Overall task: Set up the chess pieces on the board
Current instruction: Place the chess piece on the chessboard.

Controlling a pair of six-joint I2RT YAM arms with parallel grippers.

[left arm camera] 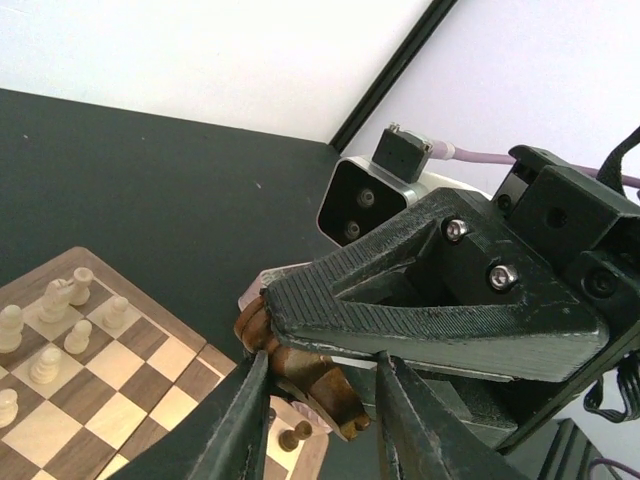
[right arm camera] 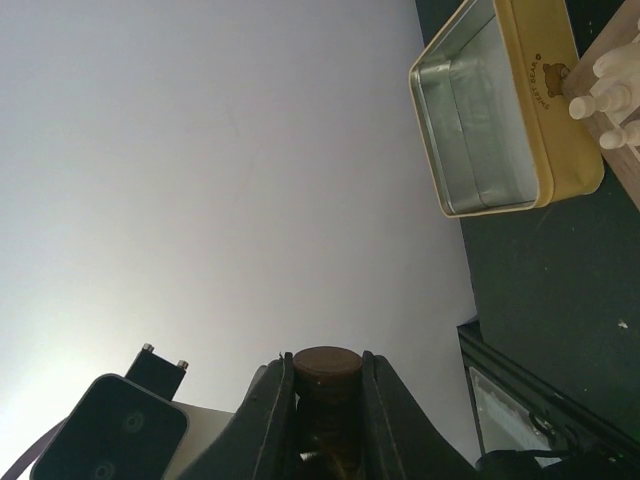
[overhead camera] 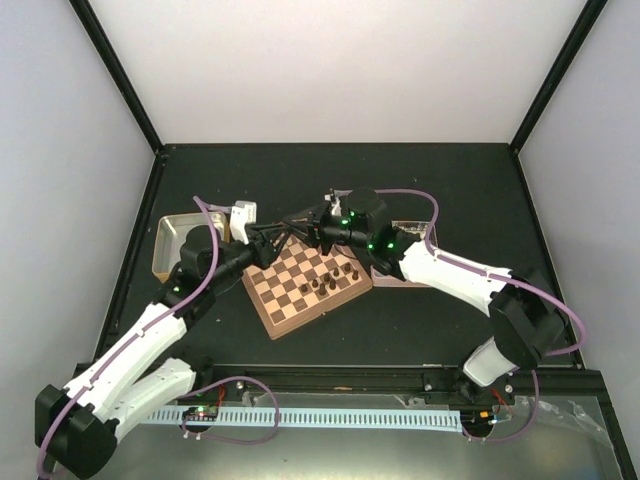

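Note:
The dark brown chess piece (left arm camera: 346,416) lies at a slant across my left gripper's fingers, so next my left gripper will straighten it by closing on it while my right gripper lets go.
A dark brown chess piece (left arm camera: 310,380) hangs tilted above the far corner of the board (overhead camera: 290,300). My right gripper (overhead camera: 302,226) is shut on its round base (right arm camera: 326,362). My left gripper (left arm camera: 322,360) meets it there, fingers closed in on either side of the piece's upper body. Its tip lies very close to one finger (left arm camera: 400,420). Several dark pieces (overhead camera: 325,282) stand on the board's right part. Cream pieces (left arm camera: 55,295) stand along the other side. One dark pawn (left arm camera: 295,435) stands on a pale square below the grippers.
A gold-sided tin (overhead camera: 170,240) lies left of the board, empty inside as shown in the right wrist view (right arm camera: 500,130). A second tin (overhead camera: 405,235) sits right of the board, mostly hidden by the right arm. Black frame posts stand at the table's back corners.

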